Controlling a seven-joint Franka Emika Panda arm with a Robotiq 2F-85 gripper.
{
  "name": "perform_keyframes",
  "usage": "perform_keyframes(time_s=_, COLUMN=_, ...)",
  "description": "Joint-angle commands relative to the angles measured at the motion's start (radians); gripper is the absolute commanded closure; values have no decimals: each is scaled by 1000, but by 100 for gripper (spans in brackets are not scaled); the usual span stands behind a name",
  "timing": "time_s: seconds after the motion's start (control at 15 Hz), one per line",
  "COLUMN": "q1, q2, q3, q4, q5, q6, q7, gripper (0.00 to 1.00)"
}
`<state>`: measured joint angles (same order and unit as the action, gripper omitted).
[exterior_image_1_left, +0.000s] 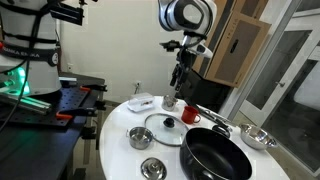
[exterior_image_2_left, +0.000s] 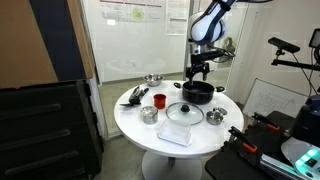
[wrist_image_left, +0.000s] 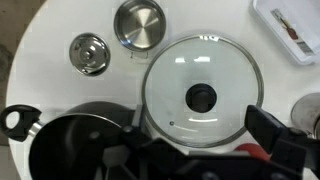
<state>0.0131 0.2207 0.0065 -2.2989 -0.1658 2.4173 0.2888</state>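
My gripper should next go down to the black knob (exterior_image_1_left: 169, 122) (wrist_image_left: 201, 98) at the middle of the glass lid and close there.
My gripper (exterior_image_1_left: 179, 82) (exterior_image_2_left: 196, 74) hangs open and empty well above the round white table (exterior_image_1_left: 112, 140). In the wrist view a glass lid (wrist_image_left: 225, 70) with a black knob (wrist_image_left: 202, 97) lies directly below, and the gripper (wrist_image_left: 200, 128) frames its near edge between dark fingers (wrist_image_left: 268, 128). The lid (exterior_image_1_left: 165, 131) (exterior_image_2_left: 184, 111) is seen in both exterior views. A black pot (wrist_image_left: 70, 150) (exterior_image_1_left: 215, 156) (exterior_image_2_left: 198, 92) sits beside it. Part of a red cup (exterior_image_1_left: 190, 116) (exterior_image_2_left: 160, 100) (wrist_image_left: 252, 151) shows by the right finger.
Small steel bowls (wrist_image_left: 138, 22) (wrist_image_left: 89, 53) stand beyond the lid, and another bowl (exterior_image_1_left: 258, 138) lies past the pot. A white tray (wrist_image_left: 290, 25) (exterior_image_1_left: 140, 102) sits near the table's edge. Black equipment benches (exterior_image_1_left: 50, 110) flank the table.
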Motion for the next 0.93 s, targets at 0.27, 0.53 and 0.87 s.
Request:
perform_keyframes(time_s=0.27, q1=65, q2=128, q3=-14, q4=34, q5=27, q6=70, q7=18, gripper=0)
perform_keyframes(time_s=0.53, q1=72, q2=142, q3=-26, q4=41, q5=15, q6=110, q7=46, gripper=0)
perform_keyframes(time_s=0.87, q1=82, q2=248, q3=-75, q4=76, q5=14, q6=304, q7=72, gripper=0)
